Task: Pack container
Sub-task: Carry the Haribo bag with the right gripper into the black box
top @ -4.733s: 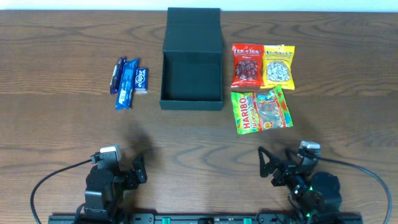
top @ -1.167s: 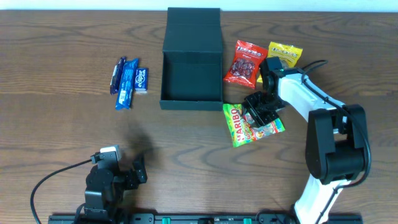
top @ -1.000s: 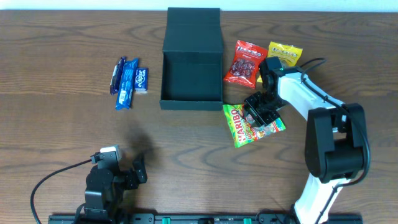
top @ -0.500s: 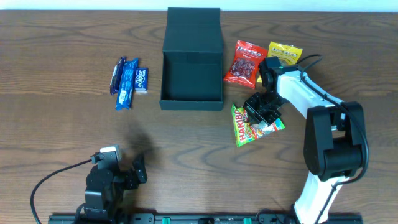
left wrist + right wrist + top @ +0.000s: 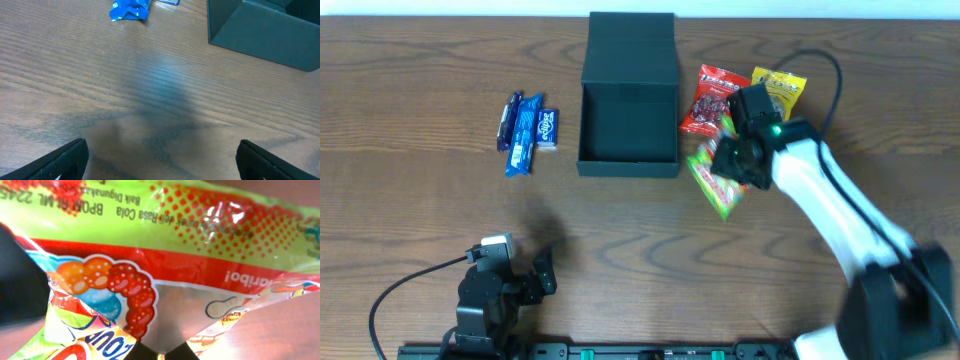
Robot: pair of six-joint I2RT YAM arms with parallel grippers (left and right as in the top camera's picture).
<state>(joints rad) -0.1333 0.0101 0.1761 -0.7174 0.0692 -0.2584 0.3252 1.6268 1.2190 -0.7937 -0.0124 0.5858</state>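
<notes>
The robot's right gripper should place the green Haribo gummy bag, now hanging tilted beside the container's front corner, in the container's half nearer the blue snack bars (image 5: 616, 132).
The container (image 5: 628, 126) is a dark teal-green box standing open at the table's middle, its flap lid (image 5: 632, 45) laid back behind it; its near corner shows in the left wrist view (image 5: 265, 35). My right gripper (image 5: 732, 160) is shut on a green Haribo gummy bag (image 5: 716, 186), which hangs tilted just right of the container's front corner. That bag (image 5: 165, 250) fills the right wrist view, pinched between the jaws (image 5: 160, 354) at the bottom edge. My left gripper (image 5: 162, 160) rests open near the front edge (image 5: 535, 275), with nothing between its fingers.
Several blue snack bars (image 5: 525, 125) lie left of the container, and one end of them shows in the left wrist view (image 5: 130, 9). A red snack pack (image 5: 708, 98) and a yellow one (image 5: 782, 88) lie right of it, behind my right arm.
My right gripper has shut on the Haribo bag and lifted it off the table, carrying it up and slightly left toward the container. The left arm has not moved.
</notes>
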